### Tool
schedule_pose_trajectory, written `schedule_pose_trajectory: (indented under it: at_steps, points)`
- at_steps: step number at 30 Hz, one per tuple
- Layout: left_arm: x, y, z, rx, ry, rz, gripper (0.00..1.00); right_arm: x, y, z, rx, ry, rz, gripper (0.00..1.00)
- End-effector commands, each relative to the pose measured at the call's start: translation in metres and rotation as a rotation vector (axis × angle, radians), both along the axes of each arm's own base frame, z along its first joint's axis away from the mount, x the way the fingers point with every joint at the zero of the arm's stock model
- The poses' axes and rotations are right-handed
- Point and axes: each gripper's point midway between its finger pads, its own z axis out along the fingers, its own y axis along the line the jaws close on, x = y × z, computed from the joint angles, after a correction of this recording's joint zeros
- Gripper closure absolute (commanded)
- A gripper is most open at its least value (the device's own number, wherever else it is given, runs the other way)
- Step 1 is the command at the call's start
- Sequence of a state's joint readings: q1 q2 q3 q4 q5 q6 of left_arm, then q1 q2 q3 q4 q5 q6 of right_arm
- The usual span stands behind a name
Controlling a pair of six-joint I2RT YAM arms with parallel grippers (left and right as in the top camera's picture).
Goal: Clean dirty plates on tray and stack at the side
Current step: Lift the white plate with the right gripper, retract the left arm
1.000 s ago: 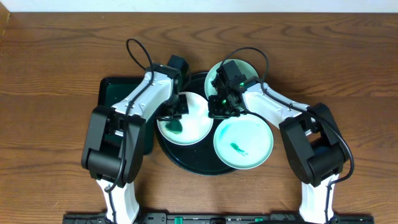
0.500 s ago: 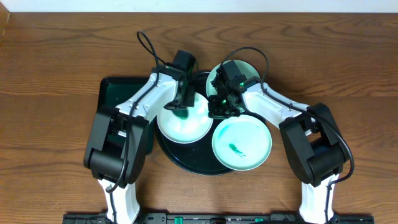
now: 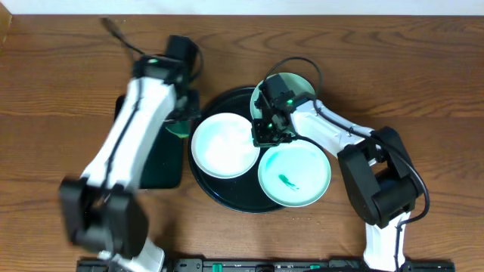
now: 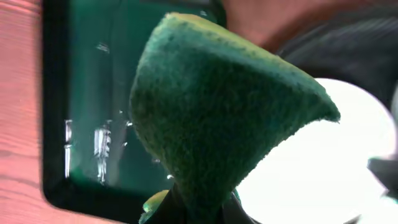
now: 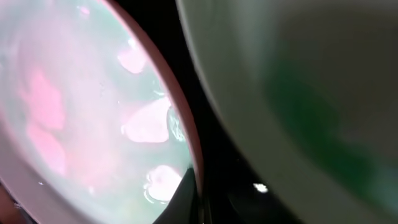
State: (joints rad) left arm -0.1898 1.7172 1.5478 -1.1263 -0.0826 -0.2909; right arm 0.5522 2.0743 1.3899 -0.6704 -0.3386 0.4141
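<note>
I will let go of the white plate with my right gripper on the bare table (image 3: 361, 122) next to the mint plates, across from the dark tray.
The white plate (image 3: 221, 147) lies wiped clean on the left of the round black tray (image 3: 227, 199). A mint plate (image 3: 296, 175) with a green smear lies at the tray's front right. A second mint plate (image 3: 299, 85) at the back is partly hidden by my right arm. My right gripper (image 3: 265, 134) is shut on the white plate's right rim (image 5: 149, 124), finger on the edge (image 5: 189, 190). My left gripper (image 3: 181, 123) is shut on a green sponge (image 4: 217, 118) and holds it above the right edge of the rectangular dark tray (image 4: 87, 93).
The rectangular dark tray (image 3: 162, 170) lies left of the round tray, mostly under my left arm. Bare wooden table (image 3: 423, 83) surrounds both trays. The white plate also shows in the left wrist view (image 4: 329, 168), right of the sponge.
My left arm has swung left off the white plate with the sponge, toward the rectangular tray. The green smear on the white plate is gone. The right arm has not moved.
</note>
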Motion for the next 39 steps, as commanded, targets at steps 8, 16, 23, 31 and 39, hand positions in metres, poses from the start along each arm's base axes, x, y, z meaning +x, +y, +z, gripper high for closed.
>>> schedule_pose_trajectory:
  at_steps: [8, 16, 23, 31, 39]
  points:
    - [-0.017, 0.041, 0.058, -0.105, -0.131, 0.116, 0.93, 0.027, -0.009, 0.103, -0.286, -0.392, 0.128, 0.99]
    - [-0.019, 0.063, 0.037, -0.168, -0.067, 0.202, 0.93, 0.022, -0.009, 0.154, -0.626, -0.657, 0.166, 0.99]
    - [-0.018, 0.085, 0.032, -0.170, -0.064, 0.270, 0.93, 0.011, 0.005, 0.196, -0.833, -0.914, 0.170, 0.99]
    - [-0.016, 0.097, 0.022, -0.172, -0.042, 0.306, 0.93, -0.005, 0.016, 0.235, -0.988, -1.127, 0.150, 0.99]
    - [-0.021, 0.094, 0.018, -0.181, -0.003, 0.307, 0.93, -0.011, 0.023, 0.221, -0.921, -1.065, 0.199, 0.99]
